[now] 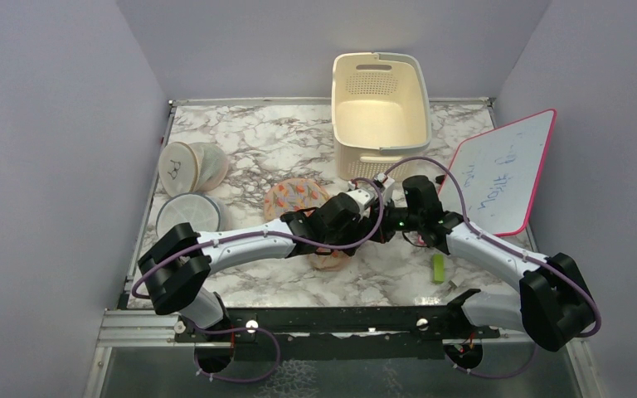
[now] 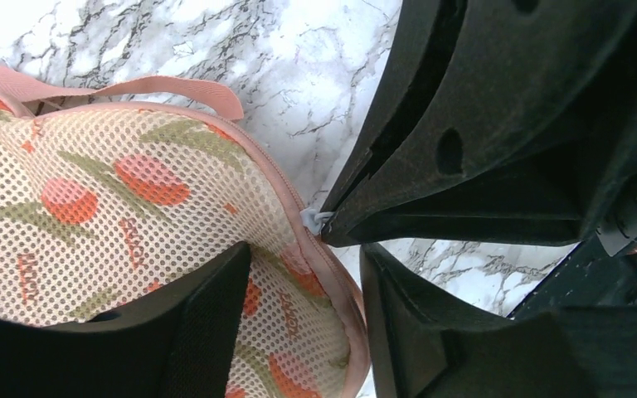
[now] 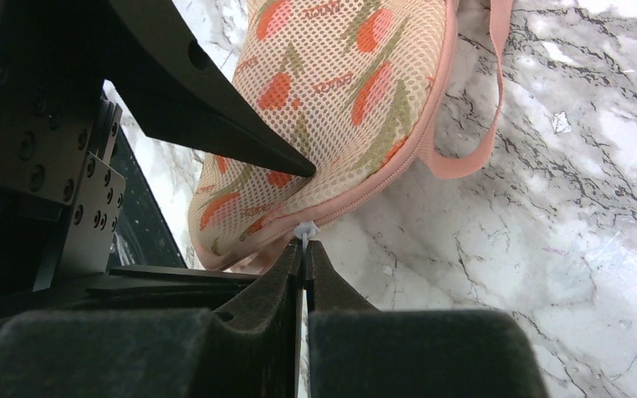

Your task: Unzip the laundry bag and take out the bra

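The near end of the laundry bag lies loose in my open left gripper. I should pinch its zipped rim point(image 2: 330, 275) behind the zip pull before my right gripper pulls.
The laundry bag point(image 1: 295, 197) is a peach mesh case with orange and green motifs, lying mid-table. My left gripper point(image 1: 336, 236) straddles its near end. In the left wrist view the bag point(image 2: 116, 191) fills the gap between my left gripper's point(image 2: 307, 269) fingers, its zipped rim against one finger. My right gripper point(image 3: 305, 245) is shut on the small white zip pull point(image 3: 305, 230) at the bag's point(image 3: 340, 75) edge. Its tips also show in the left wrist view, pinching the pull point(image 2: 316, 219). The zip looks closed. The bra is hidden.
A cream laundry basket point(image 1: 379, 108) stands at the back. A pink-rimmed whiteboard point(image 1: 502, 170) leans at the right. Two round white mesh cases point(image 1: 191, 166) point(image 1: 187, 214) lie at the left. A small green item point(image 1: 438, 268) lies near the right arm.
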`<state>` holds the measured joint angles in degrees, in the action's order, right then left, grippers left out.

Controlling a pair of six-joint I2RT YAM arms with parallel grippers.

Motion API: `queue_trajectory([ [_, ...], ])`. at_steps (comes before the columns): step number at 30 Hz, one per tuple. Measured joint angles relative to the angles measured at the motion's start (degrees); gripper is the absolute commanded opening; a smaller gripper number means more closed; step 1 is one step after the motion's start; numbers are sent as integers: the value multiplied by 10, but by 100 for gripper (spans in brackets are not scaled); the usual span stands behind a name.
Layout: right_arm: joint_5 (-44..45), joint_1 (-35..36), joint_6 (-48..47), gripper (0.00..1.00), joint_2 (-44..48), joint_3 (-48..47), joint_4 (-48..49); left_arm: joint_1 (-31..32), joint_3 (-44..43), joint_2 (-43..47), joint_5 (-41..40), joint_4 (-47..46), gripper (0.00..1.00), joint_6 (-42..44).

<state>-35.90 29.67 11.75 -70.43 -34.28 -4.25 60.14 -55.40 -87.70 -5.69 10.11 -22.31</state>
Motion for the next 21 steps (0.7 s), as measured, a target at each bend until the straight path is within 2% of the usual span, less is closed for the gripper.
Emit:
queue_trajectory([
  [12, 4, 0, 0, 1, 8, 1, 0, 0, -3, 20, -12, 21, 0, 16],
  [21, 23, 3, 1, 1, -26, -11, 0, 0, 33, 63, 8, 30, 0, 64],
])
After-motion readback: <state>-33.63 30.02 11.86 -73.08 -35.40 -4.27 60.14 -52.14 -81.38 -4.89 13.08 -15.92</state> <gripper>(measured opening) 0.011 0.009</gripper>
